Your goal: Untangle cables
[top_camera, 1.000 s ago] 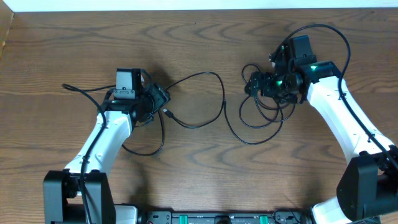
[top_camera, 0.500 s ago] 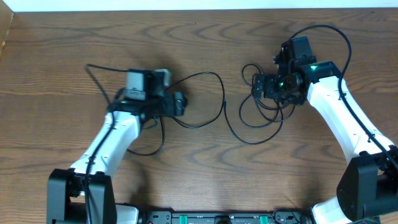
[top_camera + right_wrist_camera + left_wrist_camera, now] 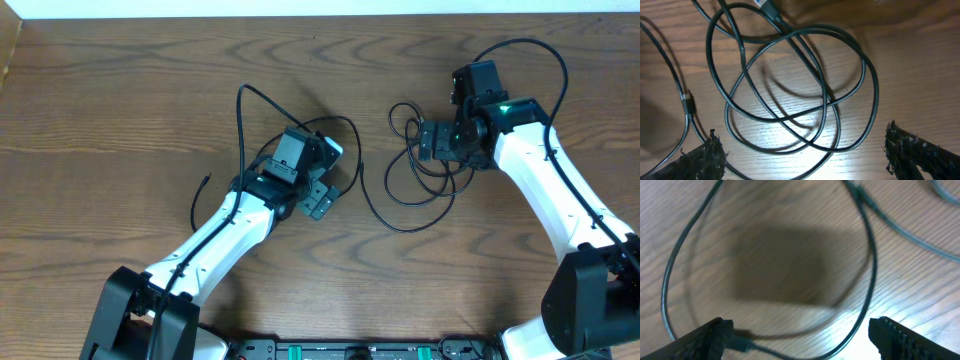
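Note:
The black cable arcs and has a small plug. Next, my left gripper closes on its near-side curve (image 3: 342, 193) (image 3: 827, 355), close to that small plug.
A long thin black cable (image 3: 359, 150) arcs across the table's middle. My left gripper (image 3: 322, 200) hovers just left of it, open. In the left wrist view, that cable (image 3: 867, 255) curves between the open fingers (image 3: 800, 340), with a small plug by the left finger. A tangle of black cable loops (image 3: 415, 185) lies at the right. My right gripper (image 3: 426, 140) is open above its upper part. The right wrist view shows the overlapping loops (image 3: 877, 95) between the spread fingers (image 3: 807, 157). No white cord is in view.
A loose black cord end (image 3: 203, 185) lies left of the left arm. A black wire (image 3: 240, 110) rises behind the left wrist. The right arm's own thick wire (image 3: 545, 55) loops at the back right. The table's back edge runs along the top.
My left arm has swung right, from the table's left part to beside the long cable's arc. The long cable by that arm has stayed still, now partly hidden beneath it. The right gripper has hardly moved.

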`<control>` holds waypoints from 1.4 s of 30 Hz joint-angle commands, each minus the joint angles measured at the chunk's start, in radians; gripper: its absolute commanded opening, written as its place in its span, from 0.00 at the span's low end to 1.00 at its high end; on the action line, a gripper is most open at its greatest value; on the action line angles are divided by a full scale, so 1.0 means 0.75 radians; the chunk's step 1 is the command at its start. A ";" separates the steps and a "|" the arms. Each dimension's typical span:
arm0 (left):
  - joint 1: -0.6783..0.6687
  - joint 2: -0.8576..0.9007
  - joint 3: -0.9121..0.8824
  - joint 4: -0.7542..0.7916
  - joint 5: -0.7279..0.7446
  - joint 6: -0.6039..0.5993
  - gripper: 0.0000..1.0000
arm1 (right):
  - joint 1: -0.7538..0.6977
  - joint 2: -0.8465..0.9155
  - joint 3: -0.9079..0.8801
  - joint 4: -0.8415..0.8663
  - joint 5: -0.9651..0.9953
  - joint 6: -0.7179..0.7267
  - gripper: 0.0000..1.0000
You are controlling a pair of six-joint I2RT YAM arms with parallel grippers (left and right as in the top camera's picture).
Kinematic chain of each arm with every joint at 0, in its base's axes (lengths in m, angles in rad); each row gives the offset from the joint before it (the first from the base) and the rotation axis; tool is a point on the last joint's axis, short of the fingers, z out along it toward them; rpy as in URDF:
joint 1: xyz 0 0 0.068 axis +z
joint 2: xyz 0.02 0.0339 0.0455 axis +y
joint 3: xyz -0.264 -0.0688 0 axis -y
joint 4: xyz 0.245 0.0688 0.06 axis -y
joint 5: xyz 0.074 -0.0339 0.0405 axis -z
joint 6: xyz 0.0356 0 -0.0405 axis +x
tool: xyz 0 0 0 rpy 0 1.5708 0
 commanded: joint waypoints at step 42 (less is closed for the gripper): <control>-0.014 -0.294 0.041 0.017 -0.271 -0.710 0.08 | -0.013 0.006 0.003 0.000 -0.027 0.028 0.99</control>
